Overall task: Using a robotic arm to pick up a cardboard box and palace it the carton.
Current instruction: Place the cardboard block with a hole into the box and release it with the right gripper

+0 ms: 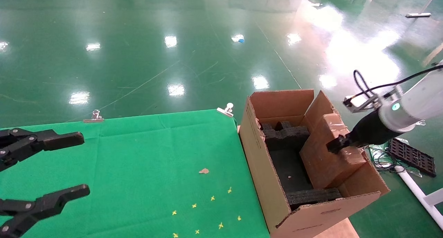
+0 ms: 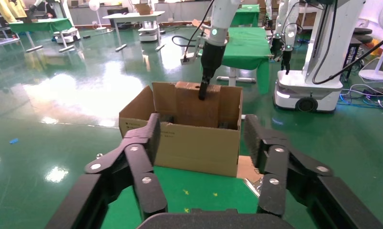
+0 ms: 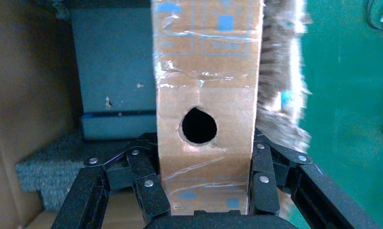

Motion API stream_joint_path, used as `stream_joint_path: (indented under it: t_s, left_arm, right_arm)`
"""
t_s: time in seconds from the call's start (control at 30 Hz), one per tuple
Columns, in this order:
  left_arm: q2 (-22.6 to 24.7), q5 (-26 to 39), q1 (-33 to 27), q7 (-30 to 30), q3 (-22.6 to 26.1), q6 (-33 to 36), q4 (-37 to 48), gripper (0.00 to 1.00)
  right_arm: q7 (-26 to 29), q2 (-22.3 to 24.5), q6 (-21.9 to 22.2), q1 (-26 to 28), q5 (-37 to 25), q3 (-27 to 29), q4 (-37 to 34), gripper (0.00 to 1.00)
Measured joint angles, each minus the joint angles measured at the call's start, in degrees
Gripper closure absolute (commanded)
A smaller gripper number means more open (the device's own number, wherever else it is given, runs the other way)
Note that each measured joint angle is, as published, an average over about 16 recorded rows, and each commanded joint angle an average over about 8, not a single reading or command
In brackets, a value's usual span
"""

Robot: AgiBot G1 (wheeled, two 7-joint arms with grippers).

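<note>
The robot's right gripper will release the cardboard box between the black foam pieces along the carton's side (image 1: 311, 164) opposite the table.
The cardboard box (image 1: 325, 155) stands on edge, tilted, inside the carton (image 1: 263, 168), along its right wall. Glossy tape wraps it, and a round hole shows in its narrow edge (image 3: 203, 86). My right gripper (image 1: 337, 142), at the end of the white robotic arm (image 1: 415, 103), is shut on that upper edge, one finger (image 3: 146, 186) on each broad face. Black foam pieces (image 1: 285, 134) lie at the carton's far and near ends. From the left wrist the box (image 2: 194, 102) rises above the carton (image 2: 194, 145). My left gripper (image 1: 83, 163) hangs open and holds nothing over the green table.
The green cloth table (image 1: 138, 161) left of the carton has metal clips (image 1: 226, 109) on its far edge and small yellow marks near the front. A black grid tray (image 1: 412, 156), cables and a white pole lie on the floor right of the carton. Other robots (image 2: 318, 47) stand beyond.
</note>
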Motion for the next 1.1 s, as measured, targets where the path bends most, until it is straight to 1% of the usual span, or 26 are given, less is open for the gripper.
stream_joint_path:
  t_s: [0.3, 0.43, 0.47, 0.5, 0.7, 0.73, 0.77, 1.1]
  left_arm:
    - [0.0, 0.0, 0.0, 0.0, 0.0, 0.0, 0.0, 0.0]
    - [0.0, 0.0, 0.0, 0.0, 0.0, 0.0, 0.0, 0.0]
    - [0.0, 0.0, 0.0, 0.0, 0.0, 0.0, 0.0, 0.0]
    - [0.0, 0.0, 0.0, 0.0, 0.1, 0.0, 0.0, 0.0]
    - [0.0, 0.0, 0.0, 0.0, 0.1, 0.0, 0.0, 0.0]
    - [0.0, -0.1, 0.0, 0.0, 0.1, 0.0, 0.0, 0.0]
    - [0.0, -0.1, 0.0, 0.0, 0.1, 0.0, 0.0, 0.0]
    - [0.0, -0.1, 0.0, 0.1, 0.1, 0.0, 0.0, 0.0]
  right_arm:
    - [-2.5, -2.6, 5.7, -7.4, 2.4, 1.3, -3.5, 1.0]
    - [-3.9, -3.1, 7.2, -9.8, 3.7, 2.1, -4.8, 1.0]
    - [-4.3, -3.1, 7.3, -10.3, 4.0, 2.3, -5.2, 0.97]
    - [-4.6, -3.2, 7.5, -10.7, 4.4, 2.4, -5.5, 0.87]
    - [-6.7, -3.4, 7.4, -12.0, 5.9, 3.4, -7.4, 0.12]
    - [-7.0, -3.5, 7.3, -12.0, 6.1, 3.5, -7.7, 0.02]
    - [-7.3, -3.5, 7.1, -12.0, 6.2, 3.6, -8.0, 0.0]
    - [-8.9, -4.3, 5.8, -11.0, 6.3, 3.7, -10.6, 0.0]
